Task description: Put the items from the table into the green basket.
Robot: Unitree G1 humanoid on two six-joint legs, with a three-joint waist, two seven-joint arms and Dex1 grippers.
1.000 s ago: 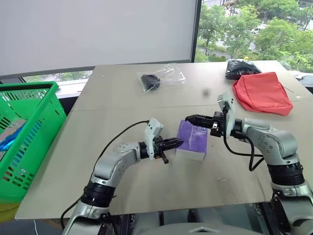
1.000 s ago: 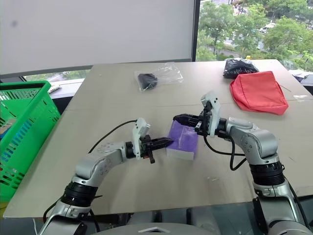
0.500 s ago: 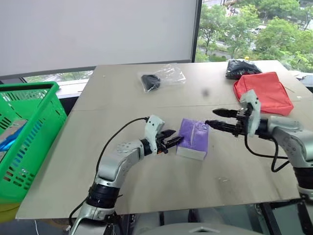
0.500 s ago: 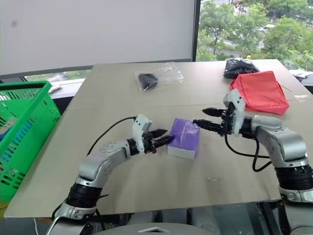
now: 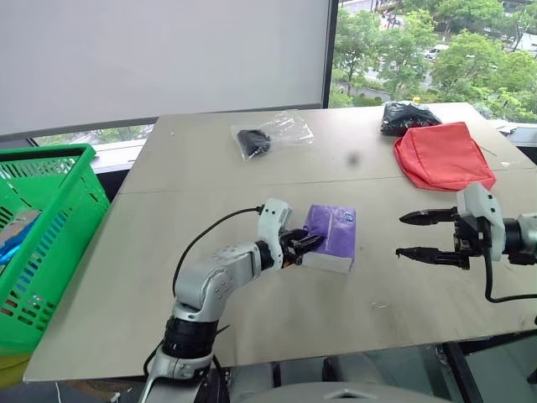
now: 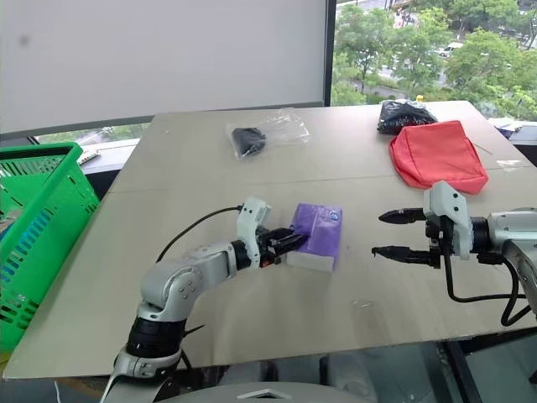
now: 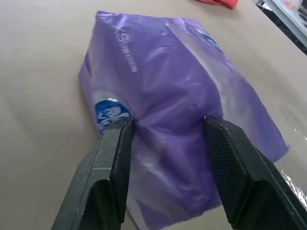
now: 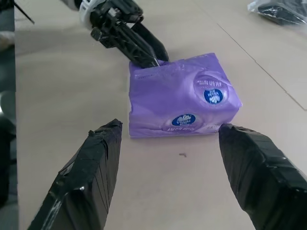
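Note:
Next, my left gripper pinches the slack wrapper (image 7: 169, 127) into a fold before lifting the purple tissue pack to the basket, because the pack is wider than this gripper can open.
A purple tissue pack (image 5: 333, 233) with blue labels lies near the middle of the beige table (image 5: 210, 168). My left gripper (image 5: 309, 245) has its two black fingers either side of the pack's near-left end, pressing dents into the wrapper (image 7: 168, 91). To the right of the pack, well apart from it, my right gripper (image 5: 401, 235) hangs open above the table and points back at the pack (image 8: 182, 100). The green basket (image 5: 50, 154) stands beside the table's left edge, with something blue and grey inside.
A clear plastic bag with a black thing (image 5: 273, 134) lies at the back of the table. A red pouch (image 5: 440, 155) and a black bag (image 5: 407, 116) lie at the back right. A thin seam crosses the tabletop.
My right gripper has opened and drawn away from the pack to the right. My left gripper, shut beside the pack before, has opened and slid forward onto the pack's end.

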